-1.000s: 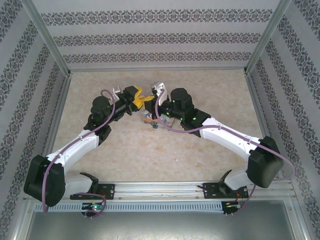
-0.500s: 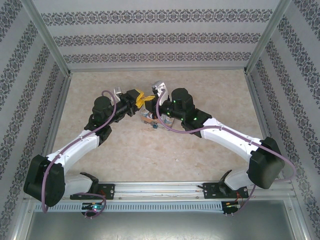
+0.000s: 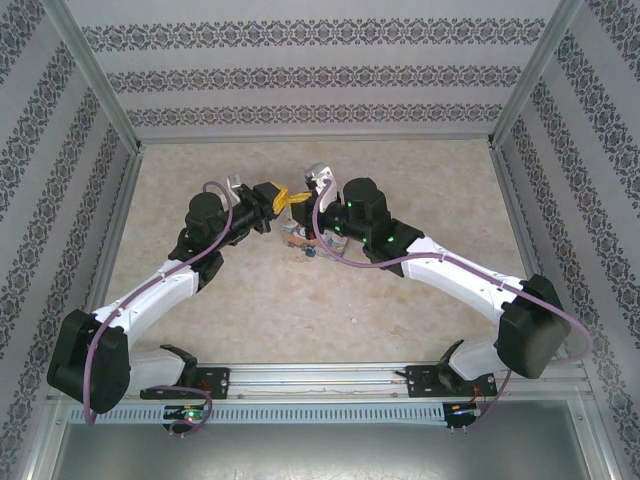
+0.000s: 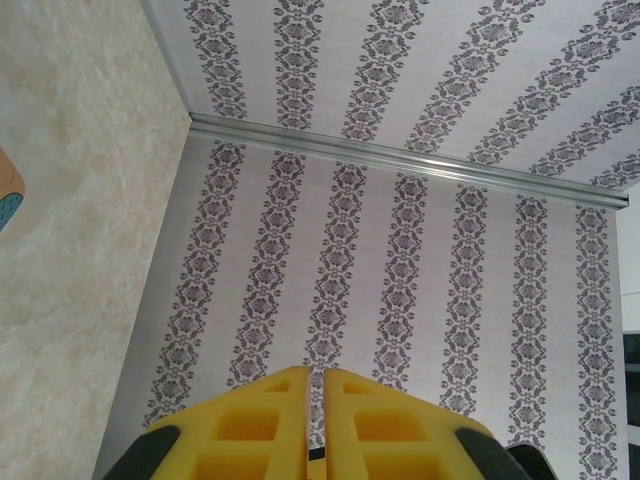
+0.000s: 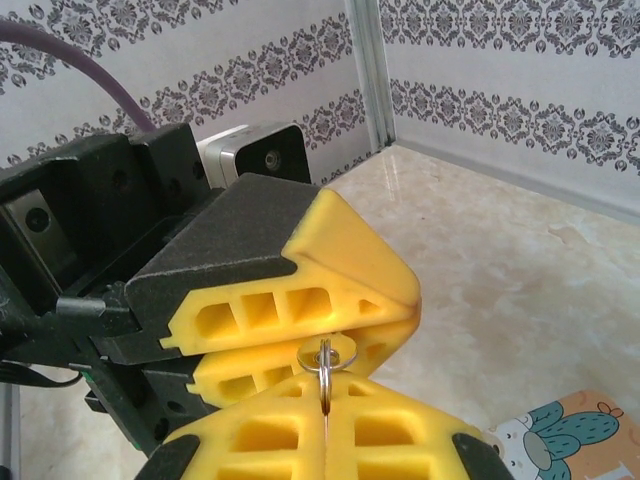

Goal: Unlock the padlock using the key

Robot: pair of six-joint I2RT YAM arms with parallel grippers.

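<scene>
The robot's right gripper holds just the thin silver key ring, so it should open and take the key's round head (image 5: 341, 353) while the left gripper holds the key.
In the right wrist view my right gripper (image 5: 325, 388) is shut on a thin silver key ring (image 5: 324, 380). The ring passes through the key's round silver head (image 5: 341, 352). That head sits at the seam of my left gripper (image 5: 408, 303), whose yellow fingers are pressed together on it; the key's blade is hidden. In the top view both grippers meet tip to tip, left (image 3: 283, 196) and right (image 3: 300, 204), above the colourful box (image 3: 296, 237). A tiny dark blue thing (image 3: 309, 252) at the box's near edge looks like the padlock. In the left wrist view the left gripper (image 4: 314, 374) shows a hairline gap.
The patterned back wall (image 4: 400, 250) and side walls enclose the beige table (image 3: 420, 190). A corner of the colourful box (image 5: 570, 435) lies low right in the right wrist view. The right arm's body (image 3: 365, 215) hangs over the box.
The left gripper has come down slightly and its yellow fingers have drawn together; the right arm has barely moved.
</scene>
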